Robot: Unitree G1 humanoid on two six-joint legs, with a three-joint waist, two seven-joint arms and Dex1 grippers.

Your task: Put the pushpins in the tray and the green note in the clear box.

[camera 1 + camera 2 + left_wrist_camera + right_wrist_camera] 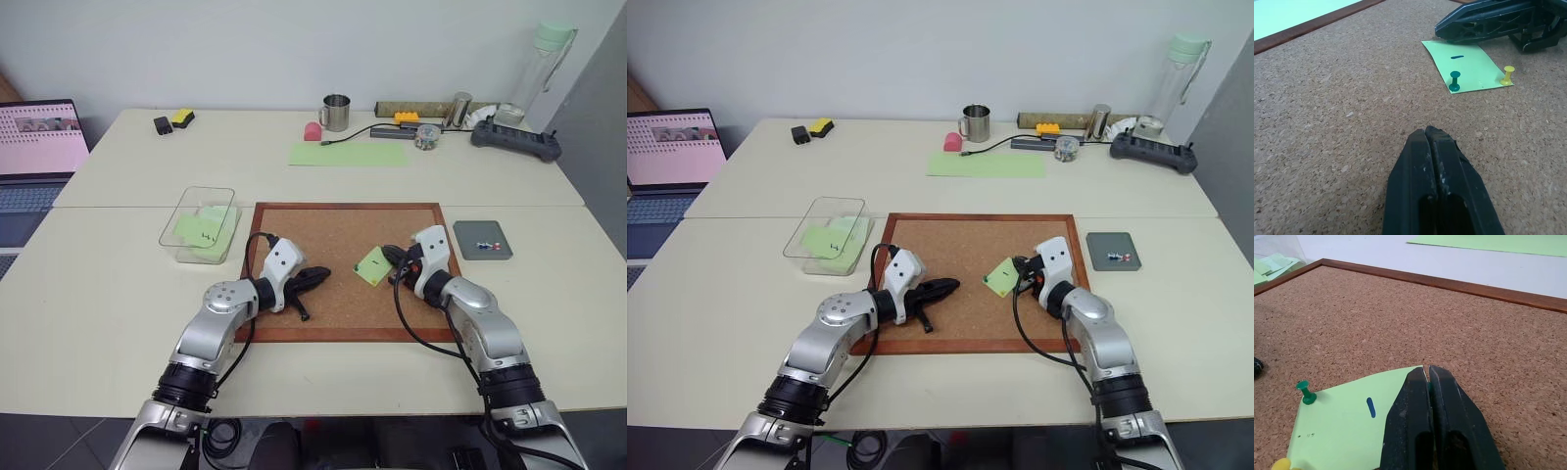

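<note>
I should put the pushpin from my right gripper down in the grey tray (476,242), next to the pins, on the side toward the corkboard.
The green note (372,264) lies on the corkboard (333,230), a short dark pen mark on it. A green pushpin (1454,82) and a yellow pushpin (1508,74) stand in two of its corners. My right gripper (1427,373) is shut with its tips at another corner of the note; what sits between them is hidden. My left gripper (1427,133) is shut and empty, low over bare cork a short way left of the note. The grey tray (470,233) right of the board holds a few pins (482,246). The clear box (176,220) left of the board holds green notes.
A long pale-green sheet (348,154) lies beyond the board. A metal mug (336,113), a jar (426,136), a power strip (514,139) and a bottle (544,69) line the far edge. A laptop (39,147) stands at the far left.
</note>
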